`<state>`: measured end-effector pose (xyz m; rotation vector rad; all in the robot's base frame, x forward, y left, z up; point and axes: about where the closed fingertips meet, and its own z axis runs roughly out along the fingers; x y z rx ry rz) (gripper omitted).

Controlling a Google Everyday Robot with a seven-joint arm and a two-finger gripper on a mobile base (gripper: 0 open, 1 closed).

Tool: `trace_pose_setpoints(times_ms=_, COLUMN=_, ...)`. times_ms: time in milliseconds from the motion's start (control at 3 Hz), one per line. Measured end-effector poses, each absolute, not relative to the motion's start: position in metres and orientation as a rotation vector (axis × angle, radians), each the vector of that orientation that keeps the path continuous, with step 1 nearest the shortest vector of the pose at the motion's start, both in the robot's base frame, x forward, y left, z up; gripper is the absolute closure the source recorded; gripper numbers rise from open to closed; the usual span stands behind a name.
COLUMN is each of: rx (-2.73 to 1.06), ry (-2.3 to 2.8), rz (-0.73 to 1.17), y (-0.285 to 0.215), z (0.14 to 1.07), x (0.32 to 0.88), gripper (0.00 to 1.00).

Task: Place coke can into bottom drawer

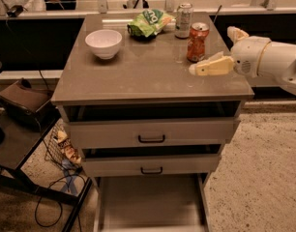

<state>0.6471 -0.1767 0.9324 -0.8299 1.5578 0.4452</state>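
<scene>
Next, I close my gripper around the orange-red coke can at the middle of its side [197,42], in front of the taller can that is silver and green.
The coke can [197,43], orange-red with a silver top, stands upright on the cabinet top [138,76] near its right back part. My gripper [212,51] comes in from the right, just right of the can. It is open and empty; one pale finger [213,66] reaches in front of the can and the other [236,33] sits behind and to the right. The bottom drawer [150,204] is pulled out at the foot of the cabinet, and its flat pale floor is bare.
A taller silver-and-green can [184,20] stands behind the coke can. A green chip bag [149,23] lies at the back middle and a white bowl [103,43] at the left. Two handled drawers [151,132] stand slightly ajar. A dark stand and cables are at the lower left.
</scene>
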Motion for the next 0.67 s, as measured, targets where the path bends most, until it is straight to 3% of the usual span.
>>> trace_pose_setpoints(times_ms=667, rx=-0.676, ry=1.551, rz=0.528, y=-0.18, z=0.906, x=0.733, gripper=0.0)
